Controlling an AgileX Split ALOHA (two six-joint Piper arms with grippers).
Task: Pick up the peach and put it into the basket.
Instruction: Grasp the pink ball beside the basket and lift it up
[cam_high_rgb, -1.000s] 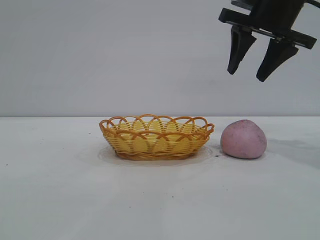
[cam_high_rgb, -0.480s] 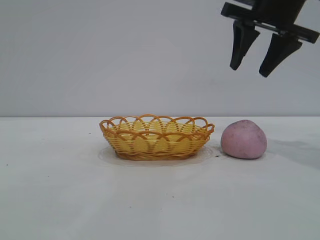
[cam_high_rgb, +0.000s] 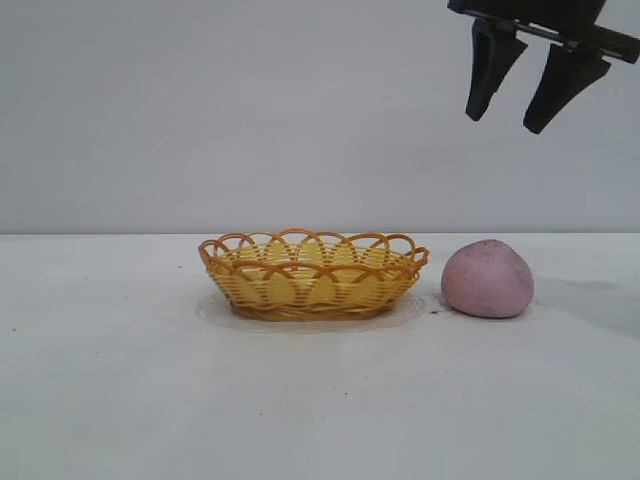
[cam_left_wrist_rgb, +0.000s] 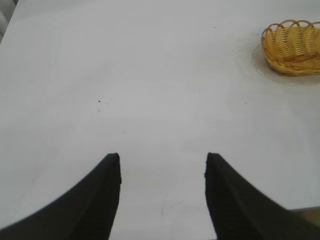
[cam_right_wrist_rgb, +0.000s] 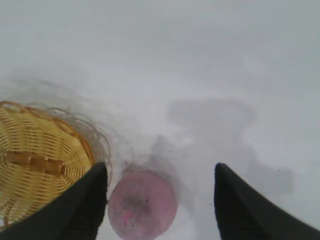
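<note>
The robot's right gripper should next go down to the top of the peach (cam_high_rgb: 496, 254) (cam_right_wrist_rgb: 145, 206) beside the basket and close its fingers there.
The pinkish-mauve peach (cam_high_rgb: 487, 279) sits on the white table just right of the yellow wicker basket (cam_high_rgb: 312, 273), apart from it. My right gripper (cam_high_rgb: 505, 122) hangs open and empty high above the peach, fingers pointing down. In the right wrist view the peach (cam_right_wrist_rgb: 142, 202) lies far below between the open fingers, nearer one of them, with the basket (cam_right_wrist_rgb: 37, 165) beside it. My left gripper (cam_left_wrist_rgb: 162, 160) is open and empty over bare table, far from the basket (cam_left_wrist_rgb: 295, 47); it is out of the exterior view.
The white table (cam_high_rgb: 150, 400) spreads around the basket and peach, with a plain grey wall behind. A few small dark specks (cam_left_wrist_rgb: 99, 102) mark the tabletop. The gripper's shadow falls on the table beside the peach (cam_right_wrist_rgb: 210, 120).
My right gripper has risen and shifted slightly right, staying open. The peach and basket have not moved.
</note>
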